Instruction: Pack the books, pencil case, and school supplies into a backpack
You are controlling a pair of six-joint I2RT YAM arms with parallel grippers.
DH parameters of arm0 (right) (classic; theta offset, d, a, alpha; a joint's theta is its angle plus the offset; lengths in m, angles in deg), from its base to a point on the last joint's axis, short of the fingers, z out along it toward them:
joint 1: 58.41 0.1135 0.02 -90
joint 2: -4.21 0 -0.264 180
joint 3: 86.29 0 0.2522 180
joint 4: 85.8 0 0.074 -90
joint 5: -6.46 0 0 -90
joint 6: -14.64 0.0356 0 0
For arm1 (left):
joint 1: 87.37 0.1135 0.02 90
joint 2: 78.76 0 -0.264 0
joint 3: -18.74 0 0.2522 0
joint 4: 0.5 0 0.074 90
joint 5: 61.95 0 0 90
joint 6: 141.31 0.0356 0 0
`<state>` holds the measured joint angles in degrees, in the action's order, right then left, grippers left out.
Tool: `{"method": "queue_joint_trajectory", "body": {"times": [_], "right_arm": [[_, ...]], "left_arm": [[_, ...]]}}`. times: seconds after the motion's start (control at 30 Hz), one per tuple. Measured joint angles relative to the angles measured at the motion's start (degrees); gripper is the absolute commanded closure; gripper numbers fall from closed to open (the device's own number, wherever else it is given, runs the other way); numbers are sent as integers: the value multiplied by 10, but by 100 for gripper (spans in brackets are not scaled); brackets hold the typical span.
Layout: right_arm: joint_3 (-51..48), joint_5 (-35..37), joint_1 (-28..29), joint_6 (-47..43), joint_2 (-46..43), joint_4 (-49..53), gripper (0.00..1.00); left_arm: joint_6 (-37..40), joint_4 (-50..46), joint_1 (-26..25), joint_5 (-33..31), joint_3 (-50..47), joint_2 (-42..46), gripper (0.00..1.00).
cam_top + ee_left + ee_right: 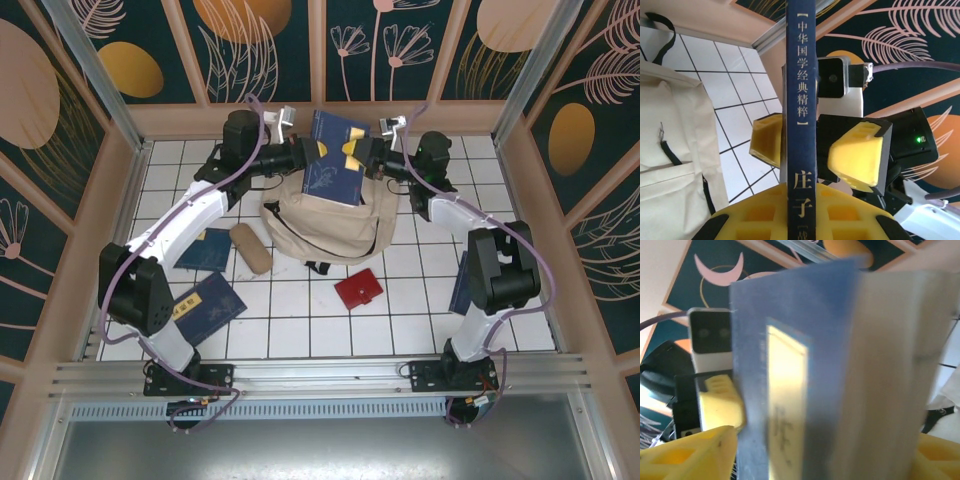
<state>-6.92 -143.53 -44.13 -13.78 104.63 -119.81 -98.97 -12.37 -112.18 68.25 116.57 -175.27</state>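
My left gripper is holding the navy book halfway along its spine. It should take the spine's lower end [305, 192] before it puts the book into the backpack.
Above the cream-beige backpack [322, 225] a navy book [338, 128] is held up on edge. My left gripper [318, 152] is shut on it; in the left wrist view its yellow fingers [755, 215] press both sides of the lettered spine [801, 100]. My right gripper [354, 152] faces it, open and straddling the same book [805, 370], and one of its fingers [860, 155] stands clear of the cover. On the tiles lie the tan pencil case [252, 247] and the red square case [358, 289].
More navy books lie flat on the tiles at the left [207, 250], front left [205, 308] and beside the right arm [462, 285]. Wooden walls with patterned panels close in the table [300, 330]. The backpack's front pocket [670, 150] shows in the left wrist view.
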Motion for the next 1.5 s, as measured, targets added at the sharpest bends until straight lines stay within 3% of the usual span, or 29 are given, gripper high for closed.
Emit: {"method": "queue_joint_trajectory", "body": {"times": [0.13, 0.23, 0.3, 0.37, 0.43, 0.57, 0.67, 0.73, 0.87, 0.97, 1.1, 1.17, 1.23, 1.37, 1.5], "right_arm": [[-25, -1, 0, 49, -7, -59, 56], [-37, 4, 0, 80, -11, -85, 86], [-40, 10, 0, 95, -16, -91, 100], [-45, 20, 2, 105, -25, -93, 100], [-54, 46, 7, 113, -36, -95, 100], [-65, 111, 19, 130, -50, -94, 100], [-65, 151, 30, 151, -50, -97, 100], [-65, 169, 34, 165, -50, -101, 100], [-65, 188, 35, 174, -47, -102, 100], [-65, 191, 36, 162, -46, -77, 100], [-56, 183, 39, 105, -46, -11, 43], [-48, 189, 40, 44, -49, 72, 28], [-34, 213, 42, -35, -52, 177, 24], [-7, 289, 56, -218, -55, 367, 26], [3, 363, 116, -402, -55, 494, 28]], "left_arm": [[-28, 32, 10, 17, -25, 10, 100], [-44, 52, 15, 28, -38, 14, 100], [-51, 56, 17, 28, -42, 17, 91], [-55, 61, 18, 28, -45, 18, 68], [-66, 71, 19, 26, -54, 24, 55], [-97, 119, 20, 22, -108, 52, 49], [-130, 171, 20, 25, -159, 72, 50], [-147, 195, 20, 27, -187, 81, 57], [-173, 223, 20, 25, -224, 95, 90], [-170, 220, 19, 13, -228, 107, 100], [-157, 197, 17, -16, -232, 118, 100], [-143, 178, 21, -48, -232, 122, 100], [-122, 144, 30, -83, -232, 131, 100], [-68, 45, 50, -157, -232, 170, 100], [-34, -32, 82, -207, -233, 222, 100]]}}
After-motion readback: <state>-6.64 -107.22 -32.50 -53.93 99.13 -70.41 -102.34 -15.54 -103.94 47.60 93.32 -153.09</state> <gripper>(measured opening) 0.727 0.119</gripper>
